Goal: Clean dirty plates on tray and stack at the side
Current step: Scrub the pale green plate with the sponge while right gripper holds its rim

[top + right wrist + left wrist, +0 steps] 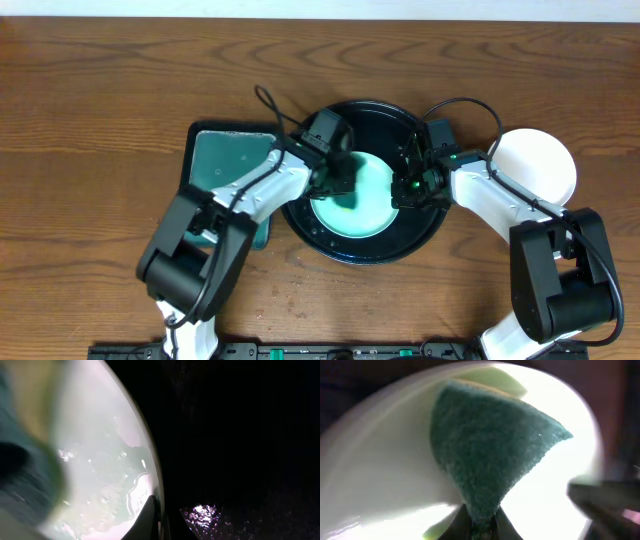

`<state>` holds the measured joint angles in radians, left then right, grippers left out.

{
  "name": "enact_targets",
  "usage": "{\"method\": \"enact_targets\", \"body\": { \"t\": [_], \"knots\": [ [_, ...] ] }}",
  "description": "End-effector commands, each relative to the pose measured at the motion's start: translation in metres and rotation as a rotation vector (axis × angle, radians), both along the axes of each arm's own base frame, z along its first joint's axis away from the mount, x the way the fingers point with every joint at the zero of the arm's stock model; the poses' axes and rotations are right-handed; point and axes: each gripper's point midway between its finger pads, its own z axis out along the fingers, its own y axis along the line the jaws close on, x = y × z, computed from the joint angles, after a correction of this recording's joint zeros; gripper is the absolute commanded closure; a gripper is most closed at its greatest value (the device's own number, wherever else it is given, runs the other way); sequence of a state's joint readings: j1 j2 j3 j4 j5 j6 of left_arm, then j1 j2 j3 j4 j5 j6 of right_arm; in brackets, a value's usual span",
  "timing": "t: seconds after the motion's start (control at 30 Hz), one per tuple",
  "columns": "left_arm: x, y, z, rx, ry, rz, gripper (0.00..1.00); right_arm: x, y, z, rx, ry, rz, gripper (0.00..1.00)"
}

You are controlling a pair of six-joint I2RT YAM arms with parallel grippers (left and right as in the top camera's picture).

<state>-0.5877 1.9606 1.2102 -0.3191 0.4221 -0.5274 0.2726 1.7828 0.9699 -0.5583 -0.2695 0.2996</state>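
Observation:
Next, I let go of the teal-green sponge with my left gripper inside the near end of the rectangular black tray point(221, 215).
A pale-mint plate point(365, 212) with a teal-green sponge on it lies in the round black tray point(375, 112). My left gripper point(338, 178) is shut on a teal-green sponge point(490, 445) and presses it onto the plate point(380, 460); its jaws point(480, 524) pinch the sponge's narrow end. My right gripper point(408, 188) is shut on the plate's right rim; in the right wrist view its fingers point(162, 520) straddle the rim of the wet, smeared plate point(100, 460), with the black tray point(240, 435) beside it. A plain white plate point(540, 165) sits on the table to the right of the tray.
A rectangular black tray with a teal-green interior point(225, 160) lies left of the round tray, partly under my left arm. Both arms reach in from the near edge. Wooden table point(100, 100) surrounds everything.

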Motion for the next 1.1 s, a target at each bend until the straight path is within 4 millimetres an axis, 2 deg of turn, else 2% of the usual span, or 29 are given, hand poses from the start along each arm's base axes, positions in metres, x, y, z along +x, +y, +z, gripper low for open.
{"method": "enact_targets", "body": {
  "t": [0.0,0.1,0.2,0.3,0.37,0.4,0.53,0.7,0.83,0.93,1.0,1.07],
  "knots": [
    [-0.047,-0.041,0.001,-0.143,0.144,-0.123,0.92,-0.035,-0.010,-0.030,-0.070,0.113,0.039,0.99],
    [-0.056,-0.043,-0.004,-0.126,0.163,-0.138,0.92,-0.035,-0.010,-0.030,-0.071,0.116,0.039,0.99],
    [-0.062,-0.030,-0.020,-0.053,0.206,-0.115,0.92,-0.035,-0.010,-0.030,-0.071,0.117,0.039,0.99],
    [-0.065,0.003,-0.039,0.133,0.215,-0.057,0.92,-0.036,-0.010,-0.030,-0.071,0.117,0.039,0.99],
    [-0.065,0.031,-0.047,0.282,0.200,-0.017,0.93,-0.036,-0.010,-0.030,-0.071,0.119,0.039,0.99],
    [-0.063,0.054,-0.050,0.397,0.186,0.028,0.93,-0.036,-0.010,-0.030,-0.071,0.119,0.039,0.99],
    [-0.051,0.100,-0.039,0.642,0.089,0.092,0.94,-0.036,-0.010,-0.030,-0.071,0.118,0.039,0.99],
    [-0.023,0.132,-0.005,0.833,-0.083,0.131,0.93,-0.035,-0.010,-0.030,-0.071,0.116,0.040,0.99],
    [-0.005,0.137,0.018,0.880,-0.188,0.095,0.93,-0.035,-0.010,-0.030,-0.071,0.116,0.040,0.99],
    [0.003,0.127,0.021,0.844,-0.223,0.073,0.93,-0.035,-0.010,-0.030,-0.071,0.116,0.040,0.99],
    [0.004,0.112,0.016,0.767,-0.213,0.040,0.93,-0.035,-0.010,-0.030,-0.071,0.116,0.040,0.99],
    [0.000,0.086,0.008,0.631,-0.173,-0.008,0.93,-0.035,-0.010,-0.030,-0.071,0.116,0.040,0.99]
  ]
}}
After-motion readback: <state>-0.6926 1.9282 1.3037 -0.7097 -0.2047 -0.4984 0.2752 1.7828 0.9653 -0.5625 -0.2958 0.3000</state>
